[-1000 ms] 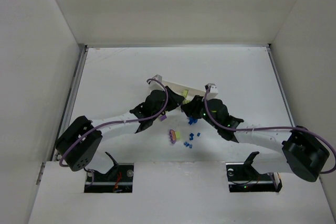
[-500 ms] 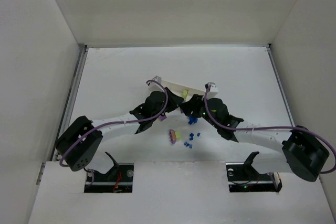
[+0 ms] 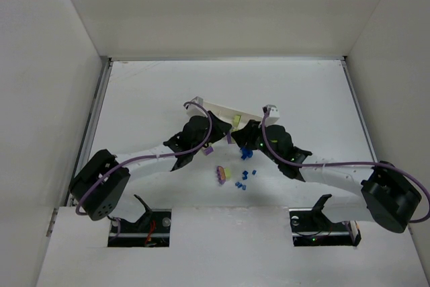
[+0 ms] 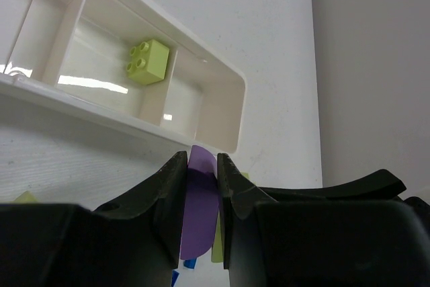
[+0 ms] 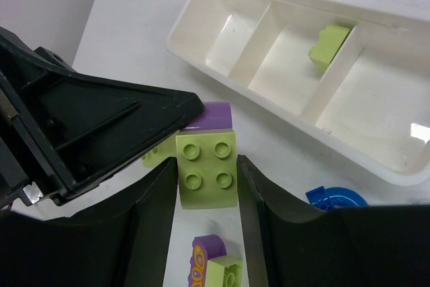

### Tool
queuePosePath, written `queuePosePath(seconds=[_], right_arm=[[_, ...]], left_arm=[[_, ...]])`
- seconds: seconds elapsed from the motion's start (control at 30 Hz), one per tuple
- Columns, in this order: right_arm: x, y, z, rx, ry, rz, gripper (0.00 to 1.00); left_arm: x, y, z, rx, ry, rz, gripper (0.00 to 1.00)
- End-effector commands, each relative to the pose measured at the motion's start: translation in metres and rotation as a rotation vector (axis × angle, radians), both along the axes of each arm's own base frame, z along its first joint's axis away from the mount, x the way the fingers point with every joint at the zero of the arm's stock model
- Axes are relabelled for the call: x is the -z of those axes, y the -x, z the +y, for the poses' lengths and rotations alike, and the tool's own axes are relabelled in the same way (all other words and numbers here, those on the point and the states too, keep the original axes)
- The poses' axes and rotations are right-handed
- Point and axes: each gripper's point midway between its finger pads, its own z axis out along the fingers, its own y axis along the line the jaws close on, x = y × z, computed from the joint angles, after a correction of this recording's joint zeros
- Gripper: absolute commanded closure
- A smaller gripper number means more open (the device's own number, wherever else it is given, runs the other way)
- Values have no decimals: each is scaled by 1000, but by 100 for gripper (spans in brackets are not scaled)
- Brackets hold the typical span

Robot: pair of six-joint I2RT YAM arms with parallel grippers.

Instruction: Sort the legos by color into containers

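Note:
The robot's right gripper needs to set the yellow-green four-stud brick down in the white tray's middle compartment (image 3: 225,124) (image 5: 282,67) next to that compartment's yellow-green brick.
The white divided tray (image 3: 218,107) lies at mid-table, with one yellow-green brick (image 4: 148,62) in a compartment; that brick also shows in the right wrist view (image 5: 329,45). My left gripper (image 4: 199,157) is shut on a purple piece (image 4: 199,199) just in front of the tray's end. My right gripper (image 5: 206,164) is shut on a yellow-green four-stud brick (image 5: 206,174) that sits against that purple piece (image 5: 215,113). The two grippers meet nose to nose in the top view (image 3: 232,137).
On the table below the grippers lie a patterned purple piece joined to a yellow-green brick (image 5: 216,267), another yellow-green brick (image 5: 156,154), a curved blue piece (image 5: 336,198) and several tiny blue pieces (image 3: 243,178). White walls enclose the table.
My left arm has shifted slightly to the left and away, still holding the purple piece. The right arm has hardly moved.

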Motion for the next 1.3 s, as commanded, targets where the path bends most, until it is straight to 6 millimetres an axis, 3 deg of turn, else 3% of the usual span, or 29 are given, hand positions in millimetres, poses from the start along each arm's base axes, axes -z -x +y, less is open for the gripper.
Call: queuePosePath(seconds=[0.0,0.1,0.23,0.43,0.67,0.83,0.97,1.1,1.27], right_arm=[[-29,-10,10,-3,-65,-67,54],[-27,-10,10,-4,-62,-61,60],[-40,-9,3,14,-102,-86,70],[-76,-6,-19,14,-191,-144,71],[-78,-10,-28,26,-214,-141,71],[-63,-36,-19,59,-169,-100,70],[-57,-53,-9,73,-129,-95,70],[-48,-65,-4,77,-104,-78,70],[-35,-76,3,76,-72,-58,69]], left_arm=[[-20,1,0,9,36,-53,92],[-23,3,1,10,41,-58,92],[-19,1,9,-6,25,-63,92],[-20,-4,29,-49,5,-81,92],[-27,-11,40,-77,9,-101,92],[-52,-37,59,-147,3,-172,92],[-56,-66,80,-229,-50,-210,91],[-49,-100,94,-289,-90,-217,91],[-29,-131,92,-309,-115,-206,90]])
